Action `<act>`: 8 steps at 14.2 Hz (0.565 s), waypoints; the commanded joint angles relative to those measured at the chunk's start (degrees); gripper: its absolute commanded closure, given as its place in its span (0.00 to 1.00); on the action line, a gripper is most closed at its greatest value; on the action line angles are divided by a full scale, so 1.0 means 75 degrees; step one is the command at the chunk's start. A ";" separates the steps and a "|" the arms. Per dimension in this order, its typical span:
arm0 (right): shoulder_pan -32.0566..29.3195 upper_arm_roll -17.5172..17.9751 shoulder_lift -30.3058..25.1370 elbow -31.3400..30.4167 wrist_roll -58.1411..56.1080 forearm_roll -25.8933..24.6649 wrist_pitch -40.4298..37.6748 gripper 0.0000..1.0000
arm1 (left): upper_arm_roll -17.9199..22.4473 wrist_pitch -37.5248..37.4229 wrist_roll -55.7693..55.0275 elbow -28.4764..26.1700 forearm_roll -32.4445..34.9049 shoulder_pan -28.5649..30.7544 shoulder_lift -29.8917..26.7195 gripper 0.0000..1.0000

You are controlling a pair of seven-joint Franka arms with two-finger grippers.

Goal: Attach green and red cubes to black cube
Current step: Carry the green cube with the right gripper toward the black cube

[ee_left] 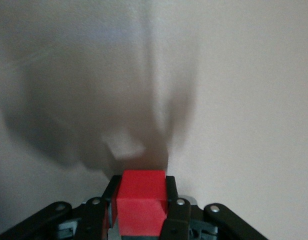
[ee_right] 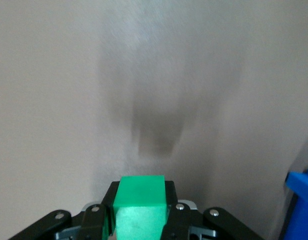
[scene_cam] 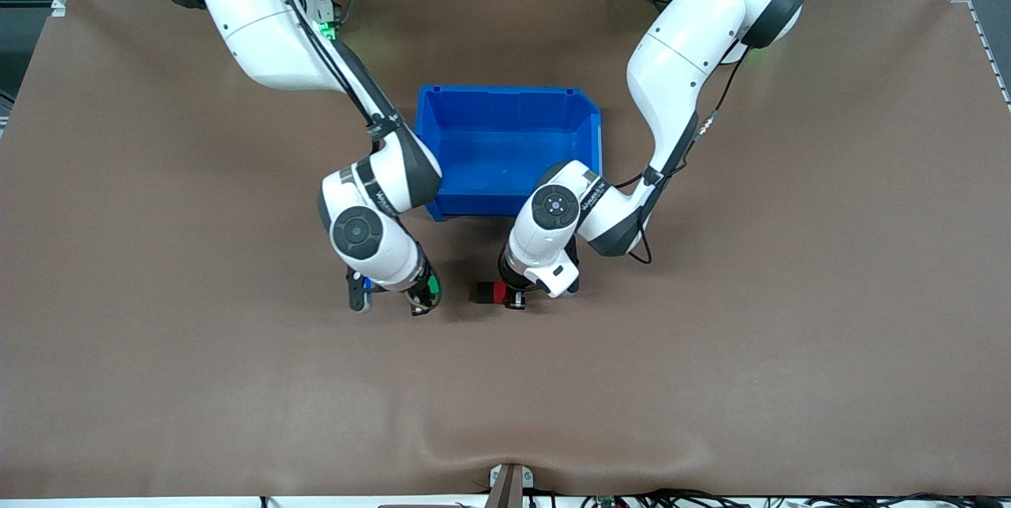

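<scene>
My right gripper needs to let go of the green cube on the table [scene_cam: 467,288] against the black cube's side opposite the red cube.
My left gripper [scene_cam: 499,295] is shut on the red cube [scene_cam: 498,292], held over the bare table just nearer the front camera than the blue bin. In the left wrist view the red cube [ee_left: 141,202] sits between the black fingers [ee_left: 172,200], above its shadow on the table. My right gripper [scene_cam: 422,296] is shut on the green cube [scene_cam: 433,285], beside the left gripper toward the right arm's end. The right wrist view shows the green cube [ee_right: 140,200] clamped between the fingers [ee_right: 170,197]. The black cube shows in the front view, right beside the red cube.
A blue bin [scene_cam: 507,101] stands open and empty in the middle of the table, farther from the front camera than both grippers; its corner shows in the right wrist view [ee_right: 300,205]. Brown table mat [scene_cam: 711,350] lies all round.
</scene>
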 commanded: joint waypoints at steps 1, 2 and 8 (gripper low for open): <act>0.0149 -0.0070 0.0591 0.0877 0.0804 0.0033 -0.0032 1.00 | 0.0077 -0.0410 -0.0131 0.0218 -0.0105 -0.0121 0.0143 1.00; 0.0149 -0.0070 0.0710 0.1077 0.0888 0.0033 -0.0020 1.00 | 0.0077 -0.0387 -0.0131 0.0218 -0.0105 -0.0132 0.0167 1.00; 0.0102 -0.0070 0.0758 0.1033 0.0853 0.0196 -0.0020 1.00 | 0.0101 -0.0340 -0.0050 0.0218 -0.0093 -0.0121 0.0155 0.25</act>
